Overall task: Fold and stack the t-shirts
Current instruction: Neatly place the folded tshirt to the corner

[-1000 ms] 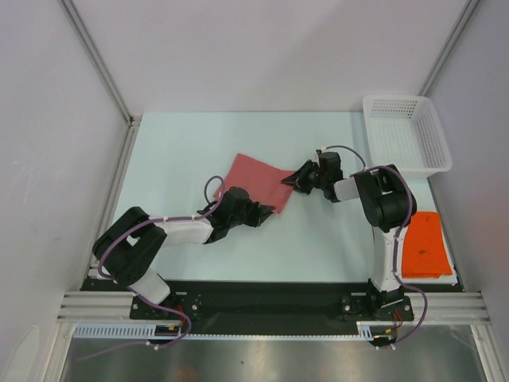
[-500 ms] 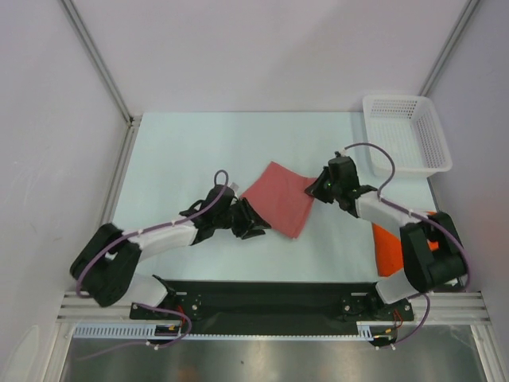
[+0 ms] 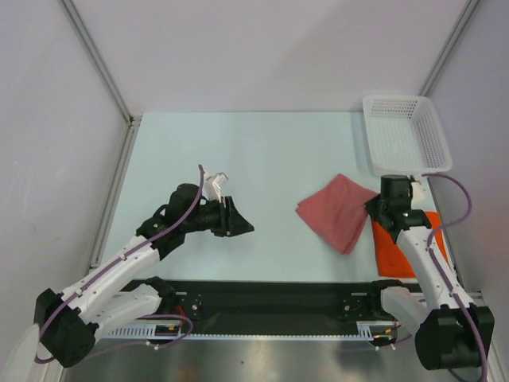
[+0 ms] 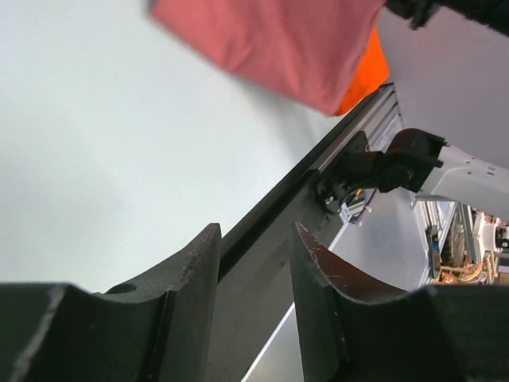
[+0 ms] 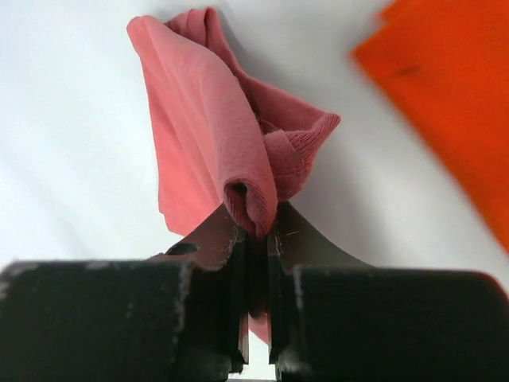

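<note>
The orange t-shirt (image 3: 400,235) lies in front of the white basket. I need to let go of the pink-red t-shirt on top of it with my right gripper.
The pink-red t-shirt (image 3: 336,211), folded into a small bundle, lies right of the table's middle, its right edge beside the orange t-shirt (image 3: 398,253). My right gripper (image 3: 372,207) is shut on the pink shirt's right edge. In the right wrist view a bunched fold of the pink shirt (image 5: 215,135) is pinched between the fingers of my right gripper (image 5: 258,227), with the orange shirt (image 5: 445,87) at the upper right. My left gripper (image 3: 242,227) stands open and empty well left of the shirts. In the left wrist view the left gripper (image 4: 254,239) has nothing between its fingers, and the pink shirt (image 4: 270,40) is at the top.
A white perforated basket (image 3: 433,127) stands at the back right corner, just beyond my right wrist. The orange shirt lies flat along the table's right edge, partly under my right arm. The black rail (image 3: 270,296) runs along the near edge.
My right gripper has closed on the pink shirt and carried it right, up to the orange shirt. My left gripper has let go, opened and pulled back to the left.
</note>
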You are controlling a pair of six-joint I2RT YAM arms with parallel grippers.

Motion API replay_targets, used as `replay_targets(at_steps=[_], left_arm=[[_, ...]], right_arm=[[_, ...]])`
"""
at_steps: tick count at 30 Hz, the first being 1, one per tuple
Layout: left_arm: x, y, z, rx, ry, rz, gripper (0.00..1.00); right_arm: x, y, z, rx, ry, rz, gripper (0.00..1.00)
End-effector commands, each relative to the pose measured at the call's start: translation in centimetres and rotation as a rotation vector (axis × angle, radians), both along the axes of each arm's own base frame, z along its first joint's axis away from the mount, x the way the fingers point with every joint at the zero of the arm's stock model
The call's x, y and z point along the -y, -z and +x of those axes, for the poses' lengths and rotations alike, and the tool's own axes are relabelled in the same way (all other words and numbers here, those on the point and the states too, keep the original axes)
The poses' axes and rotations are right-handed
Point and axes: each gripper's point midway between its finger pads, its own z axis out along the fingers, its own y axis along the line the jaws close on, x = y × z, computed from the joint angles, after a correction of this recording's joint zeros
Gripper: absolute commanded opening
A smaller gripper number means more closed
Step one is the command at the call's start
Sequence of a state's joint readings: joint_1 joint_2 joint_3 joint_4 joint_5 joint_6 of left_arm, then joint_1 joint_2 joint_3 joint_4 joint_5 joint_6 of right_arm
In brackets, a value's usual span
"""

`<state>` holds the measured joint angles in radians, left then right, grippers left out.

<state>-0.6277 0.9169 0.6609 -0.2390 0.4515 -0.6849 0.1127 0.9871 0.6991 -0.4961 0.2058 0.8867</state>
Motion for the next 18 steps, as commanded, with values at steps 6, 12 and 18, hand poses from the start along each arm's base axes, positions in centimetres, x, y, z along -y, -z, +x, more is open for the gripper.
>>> replay_targets(at_steps=[6,12,18], left_arm=[[-2.4,-0.4,0.4,0.049,0.047,0.009,0.44],[-2.3,-1.0,0.8,0.068,0.057,0.021,0.44],[-2.2,0.2,1.5,0.018,0.062,0.032,0.44]], right_arm=[[8.6,-2.0,-1.2,-0.030,0.456,0.004,0.00],[12.4,-4.1,1.2,-0.016,0.574,-0.002,0.00],[16.0,-7.1,1.6,-0.023,0.662,-0.020,0.00]])
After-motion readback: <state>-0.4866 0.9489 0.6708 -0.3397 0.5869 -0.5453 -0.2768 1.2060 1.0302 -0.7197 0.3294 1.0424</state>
